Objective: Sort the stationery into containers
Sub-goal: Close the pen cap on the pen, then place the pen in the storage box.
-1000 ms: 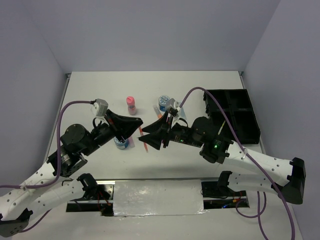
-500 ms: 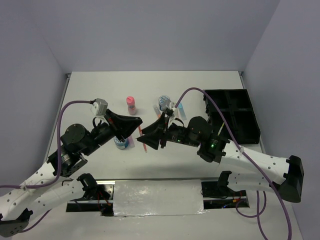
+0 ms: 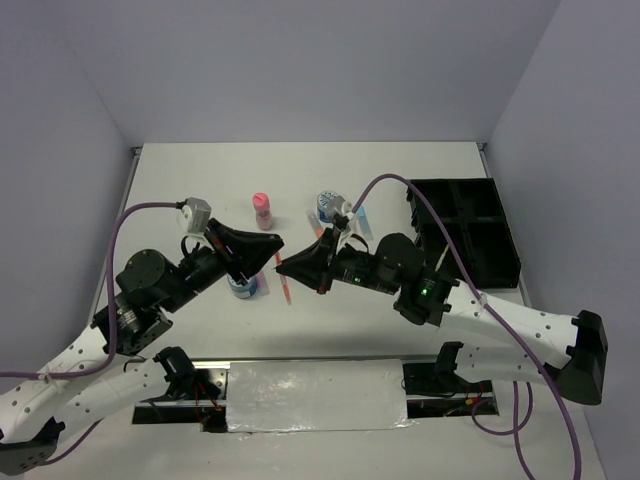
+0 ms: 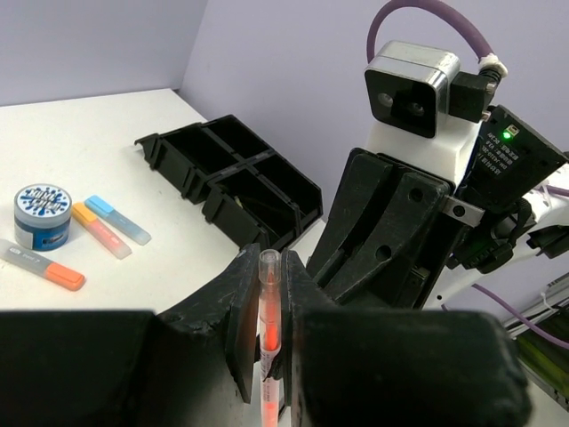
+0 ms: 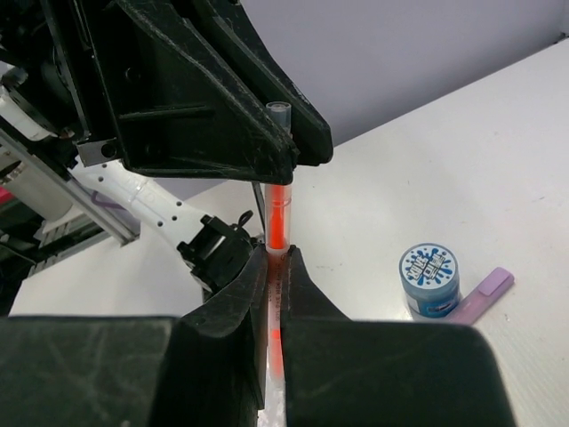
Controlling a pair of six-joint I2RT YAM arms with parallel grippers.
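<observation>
Next, I release the orange pen from my right gripper so that it lies beside the yellow pen [image 3: 435,264] in the near compartment of the black organiser tray.
A thin orange pen [image 3: 287,284] hangs above the table between my two grippers. My left gripper [image 3: 272,254] is shut on it; in the left wrist view the pen [image 4: 269,320] stands upright between the jaws [image 4: 269,267]. My right gripper [image 3: 288,266] is shut on the same pen [image 5: 278,213], gripping it [image 5: 276,258] just below the left jaws. The black organiser tray [image 3: 470,225] sits at the right, also in the left wrist view [image 4: 222,169].
A pink bottle [image 3: 262,210] and a blue tub [image 3: 327,205] stand at mid table, with markers [image 4: 100,229] beside that tub [image 4: 43,213]. A second blue tub [image 3: 241,287] sits under my left arm, with a purple marker [image 5: 484,294] next to it [image 5: 429,277].
My right gripper has moved left to the pen held by my left gripper, and its jaws have closed from half open onto the pen. The left arm has barely moved.
</observation>
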